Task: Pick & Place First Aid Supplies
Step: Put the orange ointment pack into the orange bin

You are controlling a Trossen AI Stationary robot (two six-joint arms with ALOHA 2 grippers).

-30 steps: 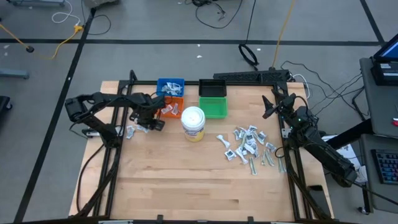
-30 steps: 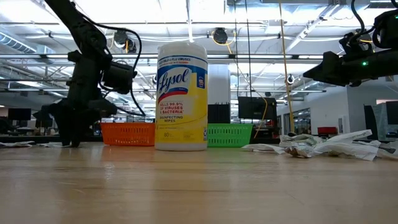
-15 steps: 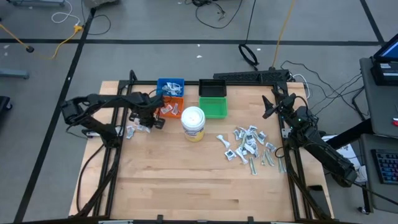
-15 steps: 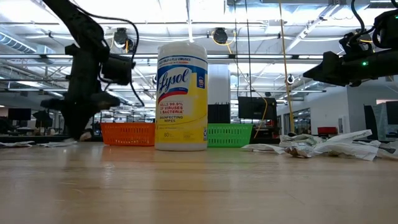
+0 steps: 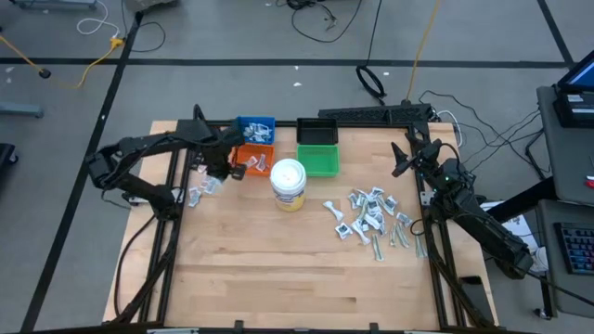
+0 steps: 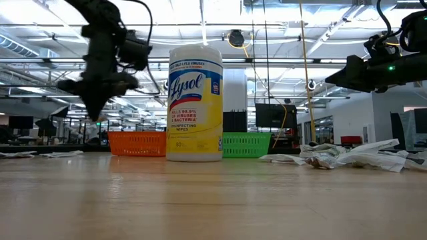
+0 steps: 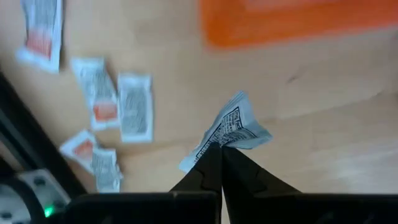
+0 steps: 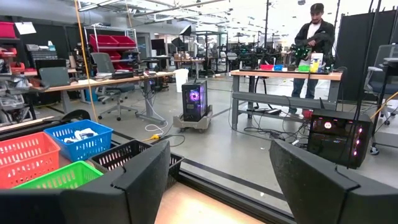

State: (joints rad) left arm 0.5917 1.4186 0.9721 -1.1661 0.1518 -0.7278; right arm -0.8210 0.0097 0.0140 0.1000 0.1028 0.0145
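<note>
The robot's left gripper needs to release the white packet inside the orange bin [image 5: 249, 162], next to the packets that lie in it.
My left gripper [image 5: 216, 174] hangs above the table's left side, beside the orange bin [image 5: 252, 160], shut on one small white printed packet [image 7: 231, 126] of the first aid supplies. Below it, a few more packets [image 7: 134, 107] lie flat on the wood [image 5: 196, 194]. A larger heap of supplies [image 5: 371, 215] lies on the table's right side. My right gripper [image 8: 217, 180] waits open at the far right edge [image 5: 401, 160], raised and pointing level. My left gripper pinches the packet by one edge [image 7: 219, 143] between its two fingertips. The fingers come from above, pointing down. The packet is lifted clear of the table and sticks out crumpled beyond the tips [image 6: 95, 119].
A white-lidded yellow wipes jar [image 5: 289, 184] stands at mid table. Behind it are the blue bin [image 5: 255, 128] holding packets, the black bin [image 5: 316, 133] and the green bin [image 5: 318, 160]. Bare wood [image 5: 297, 278] fills the near half. A person stands far off in the room [image 8: 314, 37].
My left gripper has shut on a packet from the small left-hand pile and gone straight up, rolling slightly. The packet has left the table and hangs clear below the fingers. The other packets stay where they lay.
</note>
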